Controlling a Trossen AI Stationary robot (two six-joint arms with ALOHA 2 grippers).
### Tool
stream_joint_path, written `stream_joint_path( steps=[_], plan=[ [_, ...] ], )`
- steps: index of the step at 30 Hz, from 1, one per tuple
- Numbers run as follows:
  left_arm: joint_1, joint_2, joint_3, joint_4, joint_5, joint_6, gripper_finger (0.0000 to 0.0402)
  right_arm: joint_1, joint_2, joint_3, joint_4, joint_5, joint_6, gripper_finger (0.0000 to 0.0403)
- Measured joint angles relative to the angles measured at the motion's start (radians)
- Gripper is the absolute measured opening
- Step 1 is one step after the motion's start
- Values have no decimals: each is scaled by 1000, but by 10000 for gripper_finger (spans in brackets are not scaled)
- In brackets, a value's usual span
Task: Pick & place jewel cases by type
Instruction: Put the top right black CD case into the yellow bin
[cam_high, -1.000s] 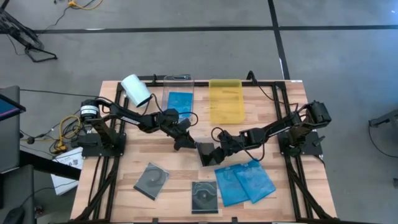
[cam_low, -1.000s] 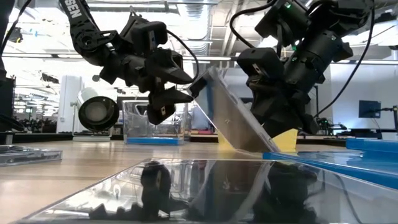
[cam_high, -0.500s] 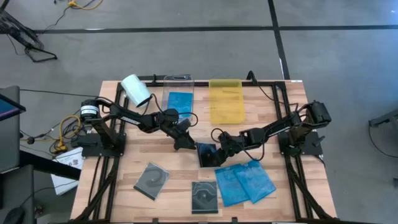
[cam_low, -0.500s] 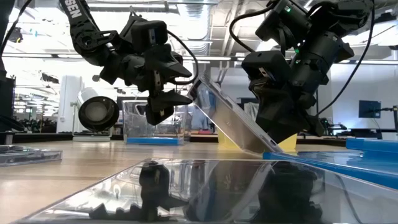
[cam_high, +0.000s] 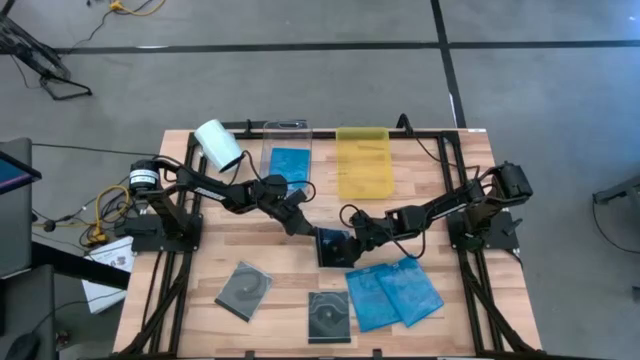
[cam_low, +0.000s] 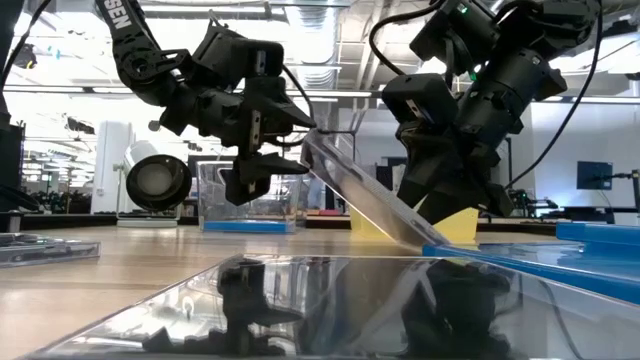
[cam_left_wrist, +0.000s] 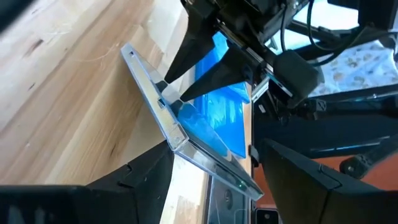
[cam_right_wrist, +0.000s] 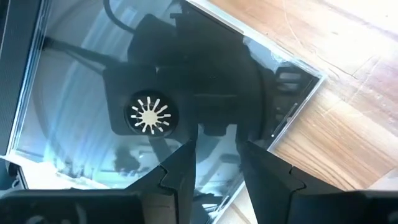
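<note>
My right gripper's spread fingers are meeting the broad side of the clear jewel case, so next my left gripper pinches the case's raised edge (cam_left_wrist: 214, 168) before my right gripper backs away.
A clear jewel case (cam_high: 331, 247) with a dark disc tray stands tilted at the table's middle. My right gripper (cam_high: 348, 243) is at its upper face from the right, fingers apart. Its raised edge (cam_low: 312, 142) points toward my left gripper (cam_low: 300, 146), which is open, with one finger above that edge and one below. Two blue jewel cases (cam_high: 395, 293) lie flat at the near right. Two dark jewel cases (cam_high: 244, 290) (cam_high: 329, 315) lie flat near the front edge. Another blue case (cam_high: 289, 163) lies in the clear tray. My right gripper rests the tips of its two fingers against the clear case's face, with nothing pinched between them. The fingers slant down from the table's right. The case leans up toward the left, its low edge (cam_low: 432, 238) down at the table by the blue cases. My left gripper may touch the raised edge; I cannot tell.
A white roll (cam_high: 218, 143) lies at the far left corner. Next to it stand a clear tray (cam_high: 287, 130) and a yellow tray (cam_high: 364, 162) along the far edge. Bare wood lies between the left arm and the dark cases.
My left gripper has opened and rolled about its own axis without shifting place. The clear case's raised edge has sunk, so the case now leans flatter, while its low edge stays on the table.
</note>
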Motion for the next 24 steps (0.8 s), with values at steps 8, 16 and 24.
stream_joint_path(
  steps=[8,16,24],
  plan=[
    [-1,0,0,-9,-3,-83,234,0,0,0,5,5,9,120],
    [-4,-1,0,-40,-52,-115,231,-6,0,0,15,11,9,120],
    [-13,-1,-1,-74,-87,-94,192,-6,0,0,15,23,9,120]
  ],
)
